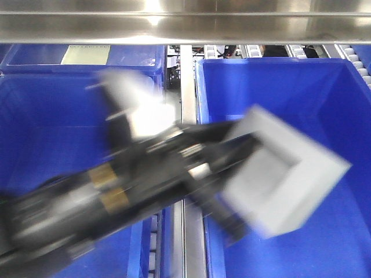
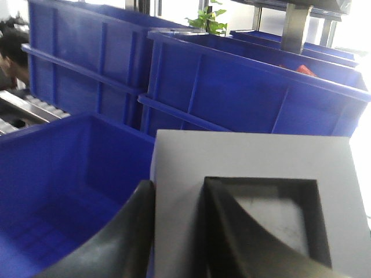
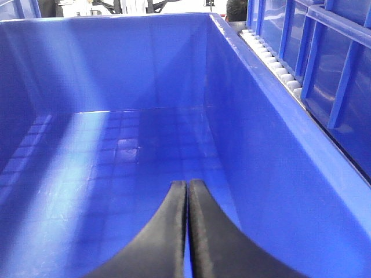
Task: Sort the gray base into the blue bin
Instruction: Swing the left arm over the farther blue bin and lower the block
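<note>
The robot's left gripper should release the gray base, now tilted in the air, on the blue bin's bottom beneath it [image 1: 297,236], away from the steel shelf.
The gray base [image 1: 284,174] is a matte gray block with a square recess, blurred by motion, held tilted in the air over the right blue bin [image 1: 324,92]. My left gripper [image 1: 226,174] reaches in from the lower left and is shut on it. In the left wrist view, the left gripper [image 2: 178,184] pinches one wall of the gray base [image 2: 249,156], with one finger outside and one inside the recess, above a blue bin [image 2: 58,174]. My right gripper [image 3: 187,184] is shut and empty, held up above a blue bin [image 3: 145,87]. It does not show in the front view.
A second blue bin [image 1: 52,116] sits at the left, split from the right one by a metal rail [image 1: 188,87]. A steel shelf [image 1: 185,23] runs overhead. More blue bins [image 2: 249,87] stand behind. A roller track [image 3: 272,58] runs along the bin's right rim.
</note>
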`<state>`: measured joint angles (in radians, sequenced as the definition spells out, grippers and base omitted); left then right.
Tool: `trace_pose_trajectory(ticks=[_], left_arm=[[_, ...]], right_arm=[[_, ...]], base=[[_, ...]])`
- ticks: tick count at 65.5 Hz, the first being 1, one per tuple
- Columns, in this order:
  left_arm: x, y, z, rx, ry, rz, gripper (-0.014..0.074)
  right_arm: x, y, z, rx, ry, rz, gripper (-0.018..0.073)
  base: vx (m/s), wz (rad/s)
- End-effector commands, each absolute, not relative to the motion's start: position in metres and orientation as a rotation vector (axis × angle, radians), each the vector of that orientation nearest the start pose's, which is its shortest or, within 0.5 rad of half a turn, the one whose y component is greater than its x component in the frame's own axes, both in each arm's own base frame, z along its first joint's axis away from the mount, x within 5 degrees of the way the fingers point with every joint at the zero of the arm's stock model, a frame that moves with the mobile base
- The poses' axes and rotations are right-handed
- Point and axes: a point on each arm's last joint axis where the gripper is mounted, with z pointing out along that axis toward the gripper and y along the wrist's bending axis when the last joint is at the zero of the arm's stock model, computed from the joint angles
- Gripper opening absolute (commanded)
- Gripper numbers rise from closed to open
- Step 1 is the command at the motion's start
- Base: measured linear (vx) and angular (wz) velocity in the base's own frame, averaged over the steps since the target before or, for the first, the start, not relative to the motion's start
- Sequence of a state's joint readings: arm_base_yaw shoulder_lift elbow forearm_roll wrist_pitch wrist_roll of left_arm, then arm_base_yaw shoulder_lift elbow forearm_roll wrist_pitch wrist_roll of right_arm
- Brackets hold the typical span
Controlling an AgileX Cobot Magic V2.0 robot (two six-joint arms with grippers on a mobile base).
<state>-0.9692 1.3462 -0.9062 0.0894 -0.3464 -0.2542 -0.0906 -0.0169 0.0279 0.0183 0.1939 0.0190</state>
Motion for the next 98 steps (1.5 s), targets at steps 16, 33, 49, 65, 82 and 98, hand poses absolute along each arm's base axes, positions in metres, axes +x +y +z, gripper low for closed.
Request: trace_pose_trajectory(ticks=[16,33,49,65,82,98], left_arm=[[0.231,-0.358,0.342,0.635,1.595,-0.959,-0.0006],[0.260,-0.398,0.302,0.732,1.901,-0.797,-0.0006],[0.265,-0.405,0.264,0.776,2.052,-0.719,-0.0004],[0.266,-0.407,0.252,0.789,2.088,-0.695,0.0081],[0.265,-0.404,0.250,0.803,2.129,-0.668,0.0318],[0.263,-0.401,0.258,0.800,2.126,-0.669,0.0356]], right_arm=[[0.056,-0.005,0.191,0.093,1.640,-0.049,-0.0005],[0.056,-0.005,0.191,0.093,1.640,-0.049,-0.0005],[0.056,-0.005,0.191,0.093,1.640,-0.049,-0.0005],[0.056,-0.005,0.191,0.093,1.640,-0.049,-0.0005],[0.056,-0.005,0.191,0.093,1.640,-0.049,-0.0005],[0.056,-0.005,0.191,0.093,1.640,-0.049,-0.0005]], base=[[0.00,0.00],[0.00,0.00],[0.00,0.00],[0.00,0.00],[0.00,0.00],[0.00,0.00]])
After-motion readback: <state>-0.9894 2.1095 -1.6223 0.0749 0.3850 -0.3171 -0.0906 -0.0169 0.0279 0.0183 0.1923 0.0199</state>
